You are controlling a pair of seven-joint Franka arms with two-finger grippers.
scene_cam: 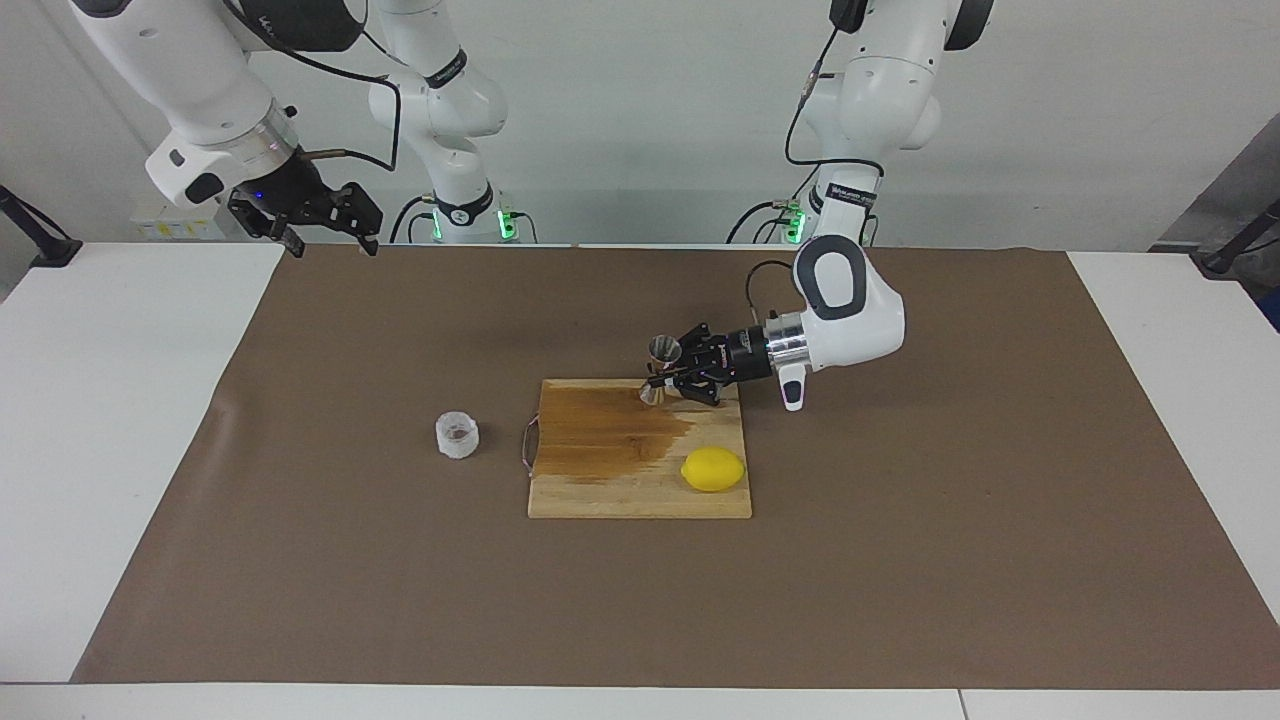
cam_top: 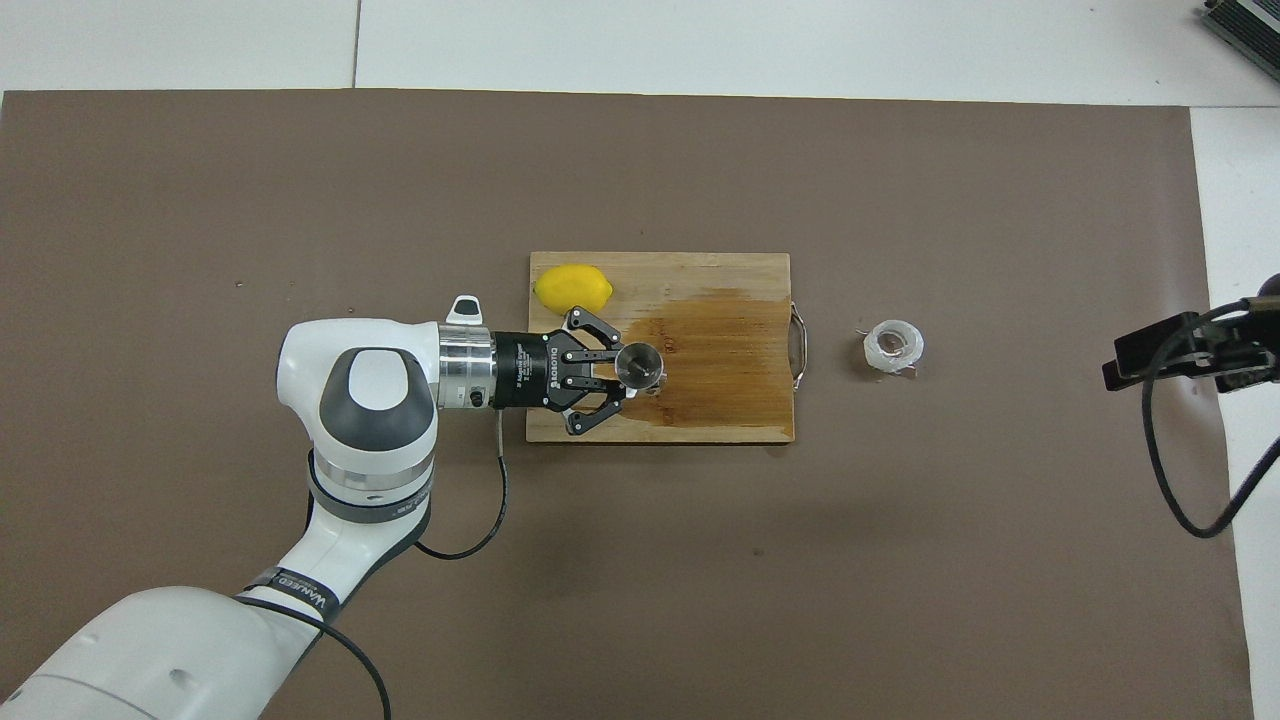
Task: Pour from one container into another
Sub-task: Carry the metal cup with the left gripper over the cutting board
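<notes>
My left gripper needs to set the jigger down on the dark wet stain [cam_top: 678, 360] near the middle of the wooden cutting board.
The steel hourglass jigger [scene_cam: 662, 350] is held upright in the air above the middle of the wooden cutting board [scene_cam: 600, 495]. My left gripper [scene_cam: 664, 381] reaches in level from the left arm's end of the table and is shut on the jigger's waist; it also shows in the overhead view [cam_top: 628, 367] with the jigger [cam_top: 640, 364]. The translucent white ribbed cup [scene_cam: 457, 435] with brownish contents stands on the brown mat beside the board's handle, toward the right arm's end [cam_top: 893, 347]. My right gripper [scene_cam: 330, 232] waits open, raised over the mat's edge.
A lemon [scene_cam: 713, 469] lies on the board's corner farther from the robots, toward the left arm's end [cam_top: 573, 288]. A dark wet stain [scene_cam: 610, 430] covers much of the board [cam_top: 740, 425]. A brown mat [scene_cam: 900, 560] covers the table.
</notes>
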